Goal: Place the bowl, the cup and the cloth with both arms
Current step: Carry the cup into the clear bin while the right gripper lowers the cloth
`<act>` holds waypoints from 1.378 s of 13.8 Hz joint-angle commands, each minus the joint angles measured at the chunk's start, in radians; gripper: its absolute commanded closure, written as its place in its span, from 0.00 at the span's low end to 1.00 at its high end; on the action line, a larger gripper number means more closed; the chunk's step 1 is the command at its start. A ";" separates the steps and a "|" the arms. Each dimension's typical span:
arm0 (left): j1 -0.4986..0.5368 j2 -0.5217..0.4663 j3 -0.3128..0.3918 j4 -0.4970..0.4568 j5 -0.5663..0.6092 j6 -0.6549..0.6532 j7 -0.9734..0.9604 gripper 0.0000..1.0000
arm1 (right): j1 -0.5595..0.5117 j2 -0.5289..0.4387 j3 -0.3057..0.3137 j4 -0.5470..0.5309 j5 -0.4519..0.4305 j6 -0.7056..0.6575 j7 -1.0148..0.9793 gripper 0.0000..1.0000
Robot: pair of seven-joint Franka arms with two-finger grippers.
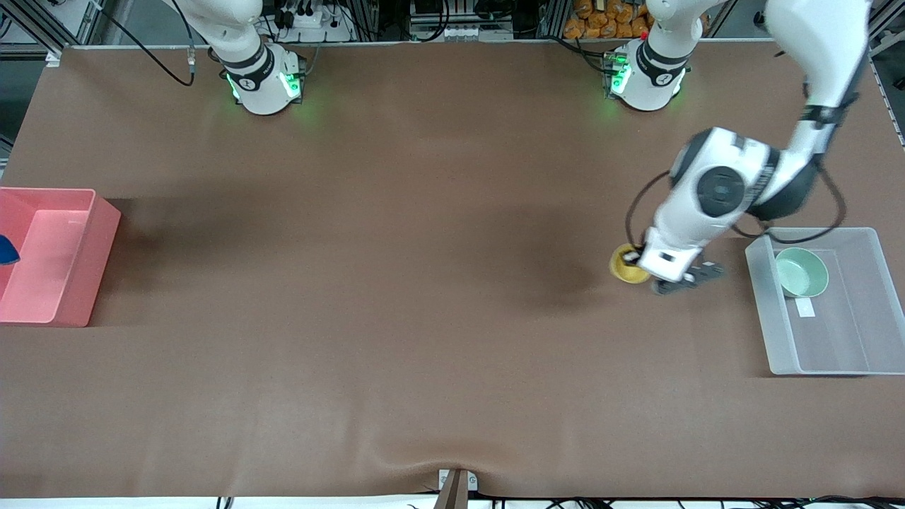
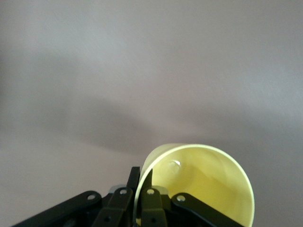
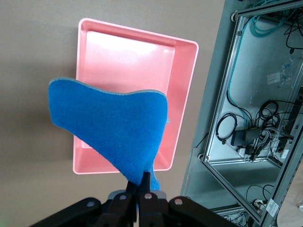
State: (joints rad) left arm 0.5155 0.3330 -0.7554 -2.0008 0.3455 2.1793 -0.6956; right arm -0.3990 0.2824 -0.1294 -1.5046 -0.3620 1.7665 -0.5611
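Next, my left gripper lets go of the yellow cup in the clear bin (image 1: 819,330) just past the white label next to the mint-green bowl. The cup is now beside a clear bin.
The yellow cup (image 1: 628,265) is at the left arm's end of the table, beside a clear bin (image 1: 767,311). My left gripper (image 1: 638,259) is shut on its rim; in the left wrist view one finger (image 2: 134,178) is outside the cup (image 2: 203,184) wall and one inside. The mint-green bowl (image 1: 802,272) lies in the clear bin. My right gripper (image 3: 143,182) is shut on a corner of the blue cloth (image 3: 113,125), which hangs over the pink bin (image 3: 182,75). In the front view only a tip of the cloth (image 1: 7,249) shows, above the pink bin (image 1: 99,247).
An aluminium frame with cables (image 3: 255,118) stands just off the table's edge past the pink bin. Both arm bases (image 1: 265,81) (image 1: 647,78) stand along the table's back edge. A white label (image 1: 804,307) lies in the clear bin near the bowl.
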 commanded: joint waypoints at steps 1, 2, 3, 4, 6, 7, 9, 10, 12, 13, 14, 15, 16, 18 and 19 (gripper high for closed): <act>0.162 -0.019 -0.010 0.083 -0.029 -0.080 0.244 1.00 | -0.029 0.021 0.017 0.015 -0.025 0.002 0.003 1.00; 0.226 -0.014 -0.009 0.129 -0.031 -0.110 0.365 1.00 | -0.034 0.044 0.017 0.017 -0.028 0.026 0.010 1.00; 0.283 -0.005 -0.006 0.172 -0.029 -0.137 0.483 1.00 | -0.038 0.056 0.016 0.018 -0.028 0.078 0.012 1.00; 0.340 0.036 -0.005 0.236 -0.029 -0.142 0.598 1.00 | -0.064 0.073 0.016 0.018 -0.025 0.141 0.013 1.00; 0.379 0.090 0.005 0.330 -0.008 -0.156 0.710 1.00 | -0.109 0.116 0.017 0.018 -0.021 0.235 0.012 1.00; 0.376 0.109 0.043 0.361 0.016 -0.156 0.763 1.00 | -0.130 0.144 0.017 0.018 -0.018 0.272 0.013 1.00; 0.376 0.180 0.085 0.402 0.073 -0.153 0.846 1.00 | -0.181 0.197 0.017 0.017 -0.011 0.315 0.021 1.00; 0.376 0.231 0.096 0.437 0.084 -0.142 0.873 1.00 | -0.213 0.222 0.019 0.015 -0.005 0.323 0.030 1.00; 0.365 0.317 0.105 0.509 0.131 -0.128 0.878 1.00 | -0.225 0.250 0.019 0.011 0.072 0.315 0.039 1.00; 0.365 0.342 0.106 0.511 0.159 -0.095 0.878 1.00 | -0.218 0.254 0.019 0.008 0.096 0.314 0.062 1.00; 0.367 0.365 0.111 0.511 0.170 -0.049 0.883 1.00 | -0.204 0.256 0.021 0.006 0.098 0.311 0.104 1.00; 0.367 0.391 0.119 0.511 0.176 -0.005 0.895 1.00 | -0.192 0.256 0.021 0.006 0.098 0.300 0.128 1.00; 0.364 0.411 0.123 0.511 0.178 0.032 0.895 1.00 | -0.185 0.258 0.021 0.006 0.100 0.286 0.135 1.00; 0.356 0.454 0.139 0.513 0.184 0.088 0.897 1.00 | -0.178 0.277 0.024 0.010 0.106 0.290 0.141 1.00; 0.339 0.460 0.163 0.513 0.190 0.115 0.898 1.00 | -0.155 0.281 0.024 0.012 0.104 0.297 0.162 1.00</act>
State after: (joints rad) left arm 0.8830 0.7578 -0.6217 -1.5241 0.5090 2.2576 0.1846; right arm -0.5751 0.5465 -0.1065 -1.5098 -0.2711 2.0647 -0.4320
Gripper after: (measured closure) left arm 0.965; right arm 0.974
